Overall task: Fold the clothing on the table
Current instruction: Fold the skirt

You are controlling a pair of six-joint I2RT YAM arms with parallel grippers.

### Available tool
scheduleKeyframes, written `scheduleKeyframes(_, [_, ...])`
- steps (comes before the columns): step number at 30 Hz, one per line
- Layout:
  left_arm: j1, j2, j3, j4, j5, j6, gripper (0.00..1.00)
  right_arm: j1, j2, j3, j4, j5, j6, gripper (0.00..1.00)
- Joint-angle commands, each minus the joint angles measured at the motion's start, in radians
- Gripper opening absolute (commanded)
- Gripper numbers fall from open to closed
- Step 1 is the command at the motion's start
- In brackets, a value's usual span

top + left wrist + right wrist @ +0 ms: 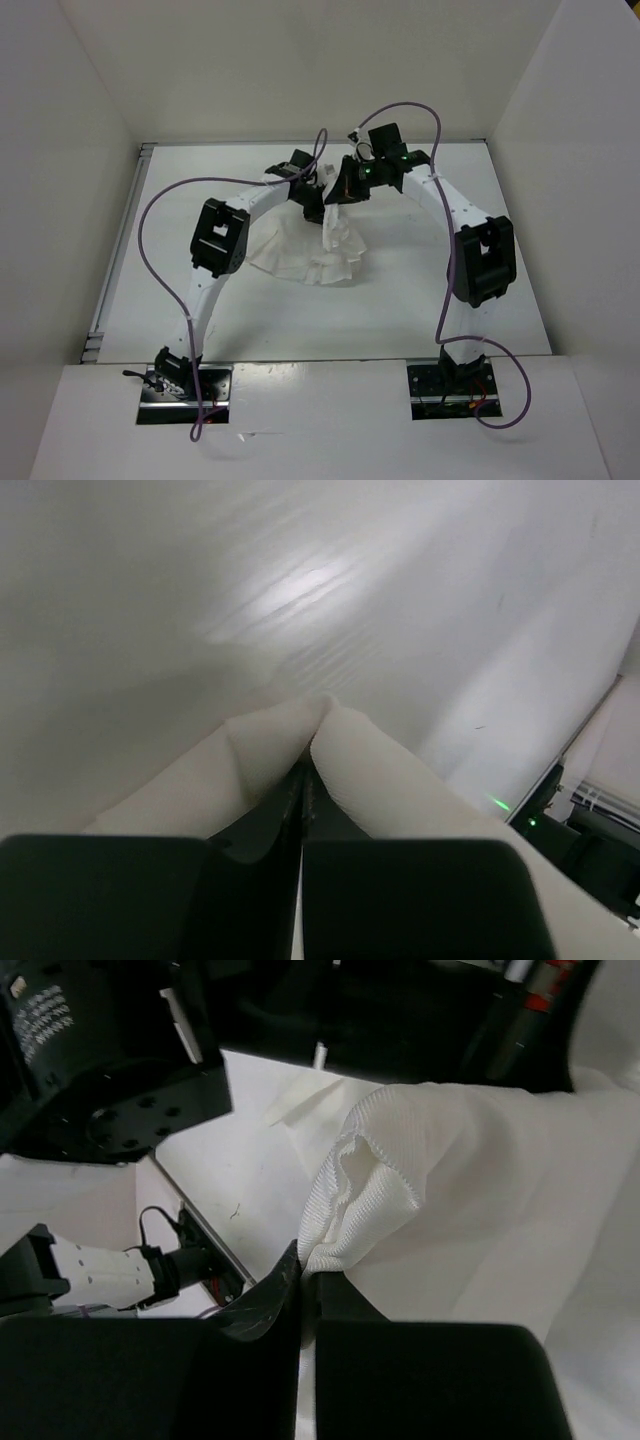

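I will release the ribbed edge with my right gripper on the clothing's spread-out part [289, 234] toward the metal edge rail.
The clothing [310, 255] is a crumpled white fabric piece near the middle of the table [400, 300]. Its upper part is bunched and lifted between the two grippers, and the rest fans out on the surface. My left gripper [316, 206] is shut on a fold of the fabric. In the left wrist view the clothing [380, 775] bulges on both sides of the left gripper [305, 772]. My right gripper [340, 194] stands close beside the left one. In the right wrist view the right gripper [308, 1268] pinches a ribbed edge of the clothing [400, 1160].
White upright walls enclose the table on the left, back and right. A metal edge rail [118, 260] runs along the table's left side. Purple cables [150, 240] loop beside each arm. The arm bases [185, 385] sit at the near edge.
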Motion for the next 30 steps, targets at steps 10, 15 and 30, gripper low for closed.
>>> scheduleKeyframes(10, [0.011,-0.080,0.007,-0.004,-0.025,-0.037,0.26,0.022,0.025,0.089,0.045,-0.001,0.008,0.00])
scheduleKeyframes(15, [0.133,-0.279,-0.132,-0.024,-0.080,0.022,0.44,0.013,0.036,0.089,0.045,0.019,-0.001,0.00])
scheduleKeyframes(30, [0.403,-0.442,-0.434,-0.035,-0.304,0.085,0.34,0.013,0.100,0.183,-0.006,0.039,-0.001,0.00])
